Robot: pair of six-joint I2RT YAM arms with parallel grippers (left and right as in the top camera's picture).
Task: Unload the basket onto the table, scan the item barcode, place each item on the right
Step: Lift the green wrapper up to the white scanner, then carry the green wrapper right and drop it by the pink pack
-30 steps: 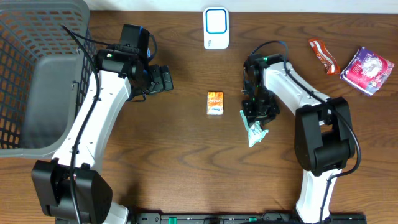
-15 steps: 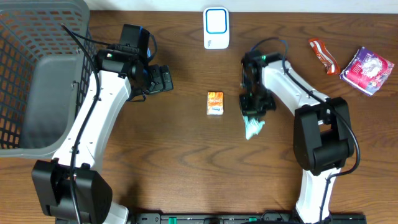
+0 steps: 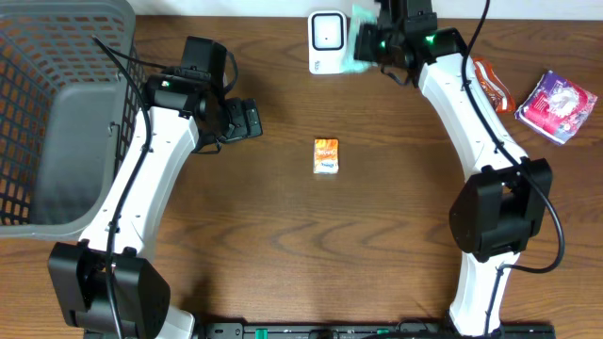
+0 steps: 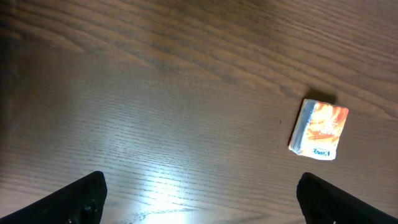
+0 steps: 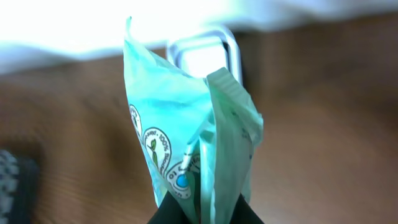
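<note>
The robot's right gripper will release the teal packet at the pink packet's edge [image 3: 524, 118], on the side that faces the red wrapper.
My right gripper [image 3: 375, 40] is shut on the item, a teal plastic packet [image 3: 357, 40], and holds it off the table right beside the white scanner [image 3: 328, 42] at the back edge. In the right wrist view the packet [image 5: 193, 137] stands upright out of my gripper [image 5: 205, 216], with the scanner [image 5: 202, 55] blurred behind it. No barcode shows on the packet. My left gripper [image 3: 247, 121] hangs open over bare wood at the left, with nothing between its fingertips [image 4: 81, 198].
A small orange box [image 3: 326, 155] lies mid-table, also in the left wrist view [image 4: 319, 129]. A grey mesh basket [image 3: 57, 113] fills the far left. A red wrapper [image 3: 490, 83] and a pink packet [image 3: 556, 105] lie at the back right.
My right gripper closed on the teal packet, lifted it off the table and carried it back to beside the scanner. The left arm has not moved.
</note>
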